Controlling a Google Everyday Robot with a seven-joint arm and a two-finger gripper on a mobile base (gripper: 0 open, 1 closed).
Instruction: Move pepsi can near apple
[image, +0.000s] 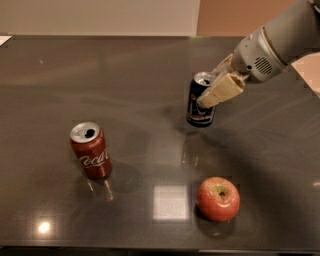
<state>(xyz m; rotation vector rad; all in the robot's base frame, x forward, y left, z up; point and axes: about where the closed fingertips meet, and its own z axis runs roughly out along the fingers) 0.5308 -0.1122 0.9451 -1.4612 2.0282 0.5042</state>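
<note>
The robot's gripper should stand the pepsi can on the table (207, 171) close behind the apple, on its far side, and let go.
The pepsi can (199, 106) is dark navy with a silver top, upright, at the right middle of the dark table. My gripper (214, 86) comes in from the upper right and is shut on the can's upper part, one beige finger (221, 91) across its right side. The can appears lifted slightly off the tabletop. The apple (218, 199) is red with a yellowish patch at the stem and sits near the front edge, below and a little right of the can, apart from it.
A red Coca-Cola can (91, 150) stands upright at the left middle of the table (125, 80). The table's front edge runs along the bottom of the view. A bright light reflection lies on the tabletop left of the apple.
</note>
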